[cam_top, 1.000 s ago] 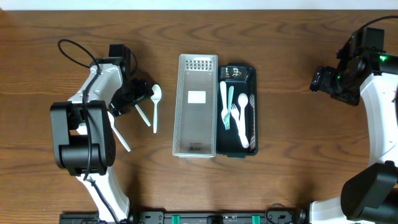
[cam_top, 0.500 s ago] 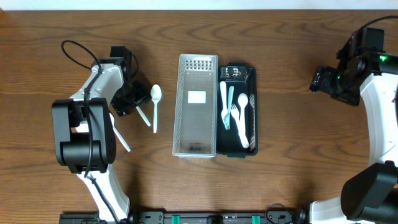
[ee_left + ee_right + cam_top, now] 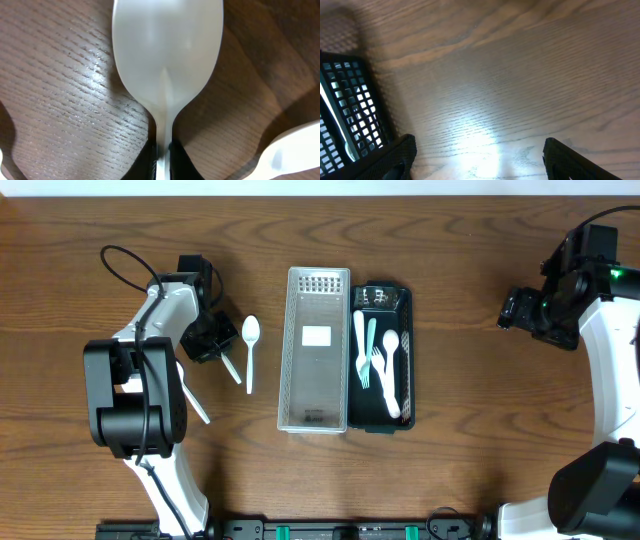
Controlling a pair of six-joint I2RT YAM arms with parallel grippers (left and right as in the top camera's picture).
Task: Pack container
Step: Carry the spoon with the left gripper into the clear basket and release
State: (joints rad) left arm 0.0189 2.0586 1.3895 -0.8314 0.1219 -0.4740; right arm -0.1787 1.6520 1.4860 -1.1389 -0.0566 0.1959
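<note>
The robot's left gripper needs to release the white plastic spoon in the clear mesh basket (image 3: pixel 310 380), just below the basket's white label.
My left gripper (image 3: pixel 213 343) is shut on the handle of a white plastic spoon (image 3: pixel 167 55). In the left wrist view the jaws (image 3: pixel 161 162) pinch the thin handle and the bowl fills the top. From overhead this spoon (image 3: pixel 231 367) shows as a thin slanted white line. Just to its right a second white spoon (image 3: pixel 249 352) lies flat on the table. The black container (image 3: pixel 404 298) at the centre holds several white and pale green utensils. My right gripper (image 3: pixel 510 310) hangs open far right, with bare wood between its fingers (image 3: pixel 395 155).
A clear mesh basket (image 3: pixel 318 280) stands against the black container's left side. Another white utensil (image 3: pixel 196 406) lies beside the left arm's base. A corner of the black mesh container (image 3: pixel 345 100) shows at the left of the right wrist view.
My left gripper has gone from open to shut on the spoon's handle and shifted slightly. The right arm has not moved.
</note>
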